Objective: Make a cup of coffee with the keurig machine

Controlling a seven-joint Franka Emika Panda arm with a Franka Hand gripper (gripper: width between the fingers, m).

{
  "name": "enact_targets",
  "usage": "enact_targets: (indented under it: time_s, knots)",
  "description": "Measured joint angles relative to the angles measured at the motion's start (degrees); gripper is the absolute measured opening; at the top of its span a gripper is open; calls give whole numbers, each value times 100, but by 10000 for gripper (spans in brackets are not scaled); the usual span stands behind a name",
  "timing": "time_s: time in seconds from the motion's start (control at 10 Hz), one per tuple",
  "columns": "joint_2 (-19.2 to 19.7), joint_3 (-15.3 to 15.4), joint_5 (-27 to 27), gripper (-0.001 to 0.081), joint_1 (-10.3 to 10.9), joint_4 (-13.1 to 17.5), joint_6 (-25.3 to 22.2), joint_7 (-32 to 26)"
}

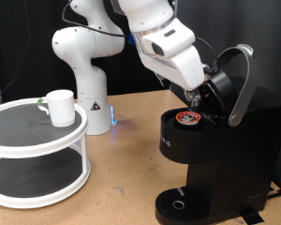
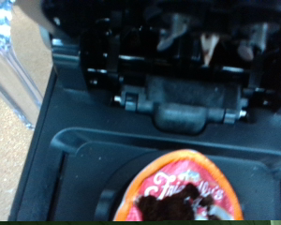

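The pod already sits in the chamber, so next I move my gripper behind the keurig machine's raised handle (image 1: pixel 243 48) to push it down.
The keurig machine (image 1: pixel 211 150) stands at the exterior view's right with its lid and silver-grey arched handle (image 1: pixel 240 86) raised. A small pod with a reddish top (image 1: pixel 186 116) sits in the open chamber. It also shows in the wrist view (image 2: pixel 183 195), in front of the machine's black hinge (image 2: pixel 183 105). My gripper (image 1: pixel 198 97) hangs just above the pod, close under the raised lid. Nothing shows between its fingers. The white cup (image 1: pixel 59 106) stands apart at the exterior view's left, on top of a round white stand (image 1: pixel 28 141). The drip tray (image 1: pixel 178 202) holds nothing.
The white arm base (image 1: pixel 84 84) stands behind the stand, on the brown tabletop (image 1: pixel 126 164). A black curtain closes off the back. A clear plastic part (image 2: pixel 11 66) shows beside the machine in the wrist view.
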Motion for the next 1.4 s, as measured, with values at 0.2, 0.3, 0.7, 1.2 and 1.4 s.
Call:
enact_targets:
  time_s: [0.2,0.3,0.7,1.2,1.4]
  knots:
    - [-99,-160,295,805,-23,14,-181,-248]
    - [-170,-252,406,805,-39,39,-288,-297]
    - [-362,-445,881,805,-85,195,-426,-309]
    - [-363,-379,1367,805,-32,612,-714,-187]
    - [-359,-391,1364,805,-36,660,-814,-187]
